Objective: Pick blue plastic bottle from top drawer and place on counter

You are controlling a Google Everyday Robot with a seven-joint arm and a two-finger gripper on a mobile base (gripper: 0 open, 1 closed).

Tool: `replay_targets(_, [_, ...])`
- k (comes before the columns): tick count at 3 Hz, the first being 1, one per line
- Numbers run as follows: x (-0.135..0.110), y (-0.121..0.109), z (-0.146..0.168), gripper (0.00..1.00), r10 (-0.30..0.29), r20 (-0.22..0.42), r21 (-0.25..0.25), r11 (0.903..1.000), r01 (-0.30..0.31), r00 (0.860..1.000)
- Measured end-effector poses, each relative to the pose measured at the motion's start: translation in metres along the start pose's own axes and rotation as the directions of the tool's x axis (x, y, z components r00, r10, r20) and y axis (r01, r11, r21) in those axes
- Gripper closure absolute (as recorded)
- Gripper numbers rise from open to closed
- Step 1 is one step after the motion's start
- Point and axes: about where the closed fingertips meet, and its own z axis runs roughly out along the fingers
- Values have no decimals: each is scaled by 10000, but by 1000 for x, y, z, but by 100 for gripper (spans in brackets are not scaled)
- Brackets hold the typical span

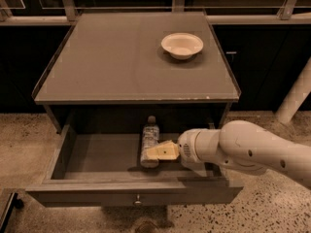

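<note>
The blue plastic bottle lies with its bottom end (148, 160) opposite its cap, near the drawer's front. Next, my gripper closes on that end.
The blue plastic bottle (149, 139) lies on the floor of the open top drawer (97, 157), cap toward the back. My gripper (156, 153) reaches in from the right, its yellowish fingers (165, 151) at the bottle's near end and touching or overlapping it. The white arm (252, 152) crosses the drawer's right side. The drawer's round knob (138, 198) shows on the front panel. The counter (121, 62) sits above the drawer.
A white round bowl (181, 45) stands on the counter at the back right. Dark cabinets and a rail line the back. A white post (296, 93) stands at the right. Speckled floor lies around the cabinet.
</note>
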Motion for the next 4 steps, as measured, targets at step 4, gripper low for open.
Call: replay_targets(4, [3,16,81,0,117,443,60,9999,-120,9990])
